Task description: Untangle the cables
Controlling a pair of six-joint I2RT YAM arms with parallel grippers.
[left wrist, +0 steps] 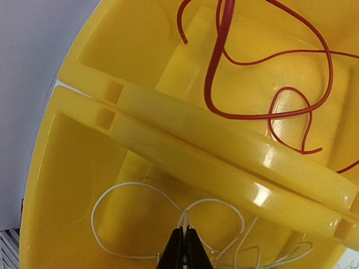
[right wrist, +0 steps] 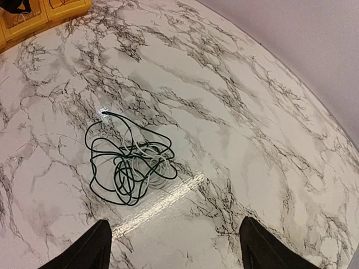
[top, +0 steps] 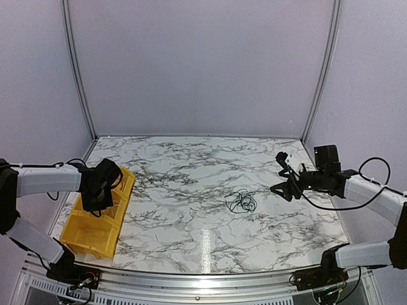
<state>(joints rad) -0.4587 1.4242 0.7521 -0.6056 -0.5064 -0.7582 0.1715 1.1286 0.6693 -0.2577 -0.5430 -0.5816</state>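
Observation:
My right gripper will go to the knot of cables (top: 242,201) (right wrist: 133,159) next and close on a dark strand at its edge.
The cables (top: 241,201) lie as a small knot of dark and white loops on the marble table, mid-right; the right wrist view shows the knot (right wrist: 132,165) ahead and left of the fingers. My right gripper (top: 280,173) hovers to the right of it, open and holding nothing (right wrist: 174,252). My left gripper (top: 96,192) is down inside the yellow bin (top: 95,232), shut on a thin white cable (left wrist: 120,188) pinched at its fingertips (left wrist: 185,231). A red cable (left wrist: 263,112) lies loosely in one of the bin's other compartments.
The yellow bin (left wrist: 224,157) has three compartments split by thick double walls and sits at the table's left edge. Its corner shows far off in the right wrist view (right wrist: 50,11). Grey walls close in the marble table (top: 191,165).

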